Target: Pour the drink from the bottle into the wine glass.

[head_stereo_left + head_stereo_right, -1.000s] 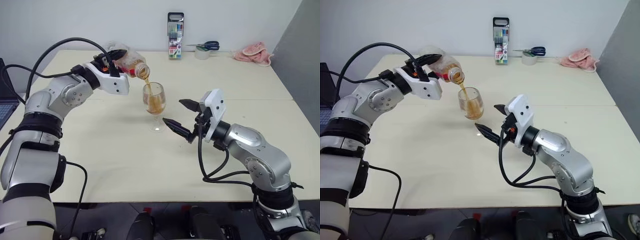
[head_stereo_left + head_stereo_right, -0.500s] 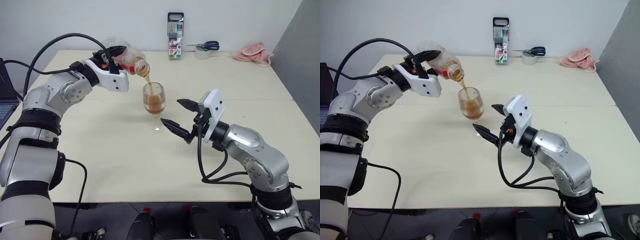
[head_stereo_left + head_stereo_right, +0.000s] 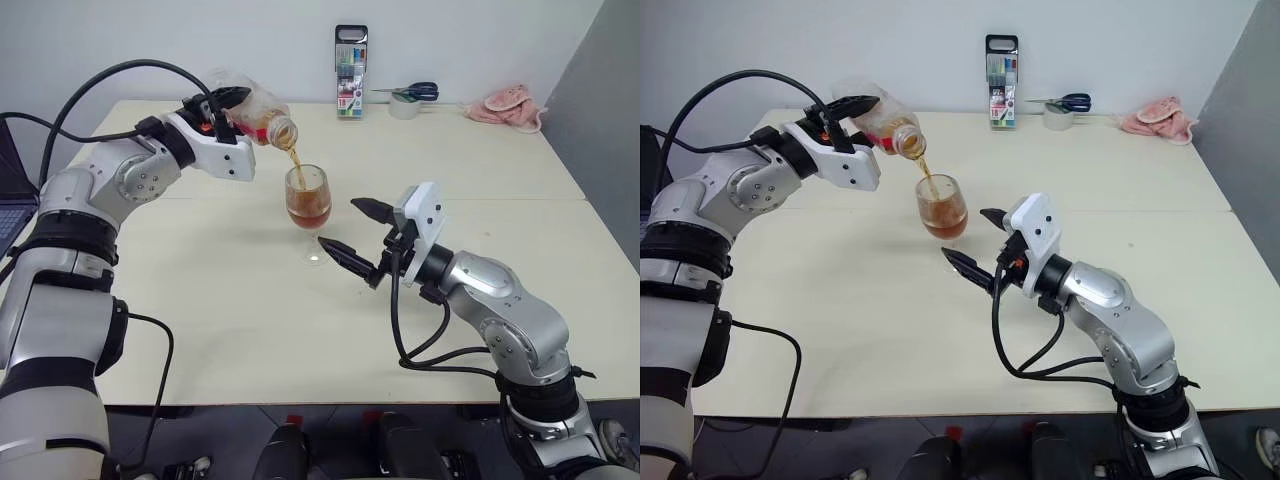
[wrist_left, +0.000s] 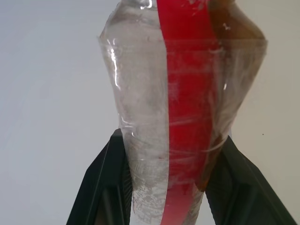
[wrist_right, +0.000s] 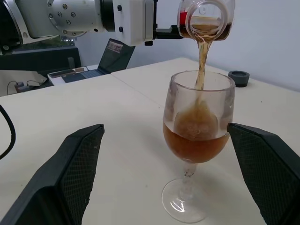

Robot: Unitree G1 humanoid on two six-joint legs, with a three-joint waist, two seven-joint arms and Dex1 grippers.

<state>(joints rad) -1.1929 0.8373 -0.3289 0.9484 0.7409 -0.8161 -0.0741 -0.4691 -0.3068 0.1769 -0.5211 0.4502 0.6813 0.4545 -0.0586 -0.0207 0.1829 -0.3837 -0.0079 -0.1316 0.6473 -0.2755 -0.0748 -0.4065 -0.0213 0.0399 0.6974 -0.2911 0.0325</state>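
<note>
My left gripper is going to put the bottle down. It will let go of it on the bare table (image 3: 218, 247) beside the wine glass, toward the laptop.
The bottle (image 3: 258, 113) is tipped mouth-down above the wine glass (image 3: 307, 203), with my left gripper (image 3: 226, 108) shut on its clear body (image 4: 168, 117), where the red label stripe shows. A thin stream of the drink (image 3: 293, 160) falls from the open mouth (image 5: 206, 18) into the glass bowl. The glass (image 5: 199, 136) stands upright on the table, its bowl roughly half full of amber liquid. My right gripper (image 3: 338, 222) stands open just right of the glass at stem height. Its fingers (image 5: 70, 178) point toward the glass without touching it.
At the table's far edge stand a marker-pen case (image 3: 351, 72), a tape roll with scissors on it (image 3: 408, 98) and a pink cloth (image 3: 510, 105). A laptop (image 3: 10, 210) sits off the table's left side. A small dark cap (image 5: 239, 77) lies beyond the glass.
The pour goes on and the amber level in the glass has risen slightly. The bottle is tipped a little steeper. Both arms have hardly moved.
</note>
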